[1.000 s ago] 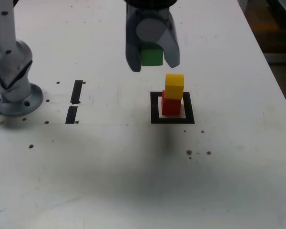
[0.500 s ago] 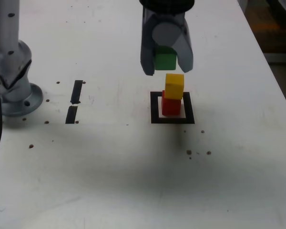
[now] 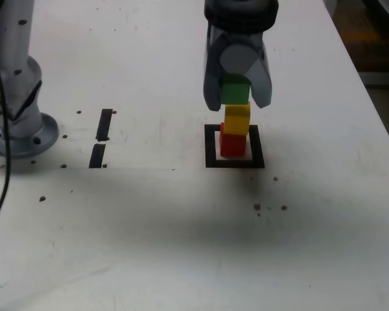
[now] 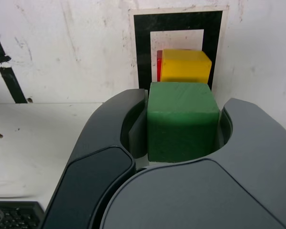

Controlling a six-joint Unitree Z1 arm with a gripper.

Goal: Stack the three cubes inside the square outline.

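Next, I let go of the green cube on top of the yellow cube [image 3: 240,96] [image 4: 186,65], so it becomes the highest block in the stack.
The red cube [image 3: 233,144] sits inside the square outline [image 3: 211,148], with the yellow cube [image 3: 237,119] stacked on it, shifted slightly toward the exterior view's right. My gripper [image 3: 236,97] is shut on the green cube [image 3: 235,89], which hangs directly over the yellow cube; I cannot tell whether they touch. In the wrist view the green cube [image 4: 181,120] fills the space between the dark fingers [image 4: 119,119], with the yellow cube [image 4: 186,66], a sliver of the red cube [image 4: 159,67] and the square outline [image 4: 142,52] beyond it.
Two short black strips [image 3: 102,138] lie on the white table to the exterior view's left of the outline. The arm's grey base [image 3: 16,97] stands at the far left. Small dark specks [image 3: 270,208] dot the table in front of the outline.
My gripper has carried the green cube toward the exterior view's right and downward, from beside the stack to directly over the yellow cube. The red and yellow cubes have not moved.
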